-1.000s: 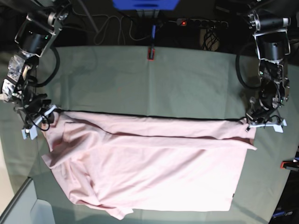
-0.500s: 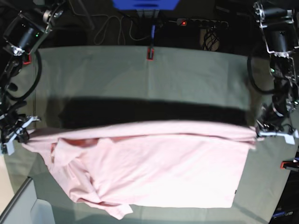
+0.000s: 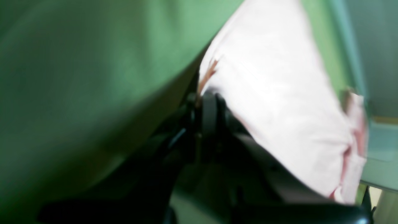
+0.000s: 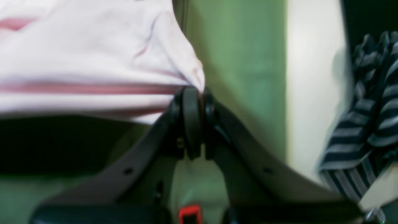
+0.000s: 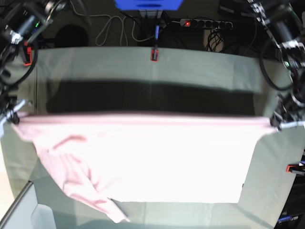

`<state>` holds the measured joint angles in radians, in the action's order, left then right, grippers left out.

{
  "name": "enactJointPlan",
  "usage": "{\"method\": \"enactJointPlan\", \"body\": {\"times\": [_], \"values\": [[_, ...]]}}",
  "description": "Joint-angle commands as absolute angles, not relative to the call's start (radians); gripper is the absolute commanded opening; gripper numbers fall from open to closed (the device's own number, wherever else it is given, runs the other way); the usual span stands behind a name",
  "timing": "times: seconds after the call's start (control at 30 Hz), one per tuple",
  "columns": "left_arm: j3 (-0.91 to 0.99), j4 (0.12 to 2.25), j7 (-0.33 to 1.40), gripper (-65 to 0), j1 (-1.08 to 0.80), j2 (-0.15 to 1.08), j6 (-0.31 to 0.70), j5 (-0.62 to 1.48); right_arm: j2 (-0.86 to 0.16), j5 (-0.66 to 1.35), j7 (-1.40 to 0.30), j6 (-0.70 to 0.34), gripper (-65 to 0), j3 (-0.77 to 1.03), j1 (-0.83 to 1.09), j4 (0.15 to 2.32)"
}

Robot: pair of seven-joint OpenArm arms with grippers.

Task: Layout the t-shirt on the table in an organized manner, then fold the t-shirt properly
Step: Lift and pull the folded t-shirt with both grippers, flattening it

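Next, my left gripper releases the t-shirt's end just inside the table's near edge (image 5: 263, 72), back toward my base. The t-shirt now hangs stretched above the table.
The pale pink t-shirt (image 5: 152, 157) hangs stretched in the air between my two grippers, its top edge pulled into a taut straight line above the table (image 5: 143, 67). A loose part droops at its lower left, and its lettering is not visible. My left gripper (image 5: 279, 123) is shut on the shirt's right end. The left wrist view is blurred but shows that gripper (image 3: 207, 101) pinching the t-shirt (image 3: 279, 93). My right gripper (image 5: 11, 117) is shut on the left end. In the right wrist view that gripper (image 4: 194, 95) clamps a corner of the t-shirt (image 4: 93, 62).
Red-orange clamps (image 5: 154, 55) (image 5: 27, 55) (image 5: 295, 168) sit on the table's edges. Behind the far edge are a power strip (image 5: 206, 23) and cables. A pale bin (image 5: 28, 214) stands at the near left corner. Beside the table, a striped cloth (image 4: 367, 118) shows.
Both grippers have risen and moved apart, lifting the shirt's upper edge off the table and pulling it taut. The shadow band on the table has grown wider.
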<state>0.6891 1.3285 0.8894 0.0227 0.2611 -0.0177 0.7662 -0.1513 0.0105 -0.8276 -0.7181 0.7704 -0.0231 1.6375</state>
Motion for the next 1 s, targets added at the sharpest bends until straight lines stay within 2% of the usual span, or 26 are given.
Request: {"method": "enactJointPlan", "body": {"times": [0.0,0.27,0.5,0.87,0.9,0.97], "values": [[0.705,1.349,0.849,-64.9,0.024,0.291,-0.019,0.766,-0.17,-0.002,-0.808,-0.698,-65.0,0.791,-0.015,1.661],[0.716,1.353,0.842,-64.9,-0.125,0.28,-0.018,0.766,-0.125,-0.002,-0.806,-0.698,-65.0,0.797,0.179,1.664],[0.789,1.34,0.842,-64.9,-0.197,0.242,-0.016,0.765,-0.087,-0.002,-0.671,-0.698,-65.0,0.791,0.302,1.658],[0.8,1.34,0.849,-64.6,-0.197,0.173,-0.016,0.765,-0.05,-0.002,-0.63,-0.698,-65.0,0.788,0.348,1.641],[0.8,1.34,0.851,-64.5,-0.197,0.17,-0.016,0.766,-0.05,-0.004,-0.633,-0.698,-63.8,0.788,0.348,1.641],[0.8,1.34,0.852,-64.4,-0.213,0.168,-0.016,0.766,-0.051,-0.004,-0.634,-0.698,-57.2,0.789,0.348,1.643]]}}
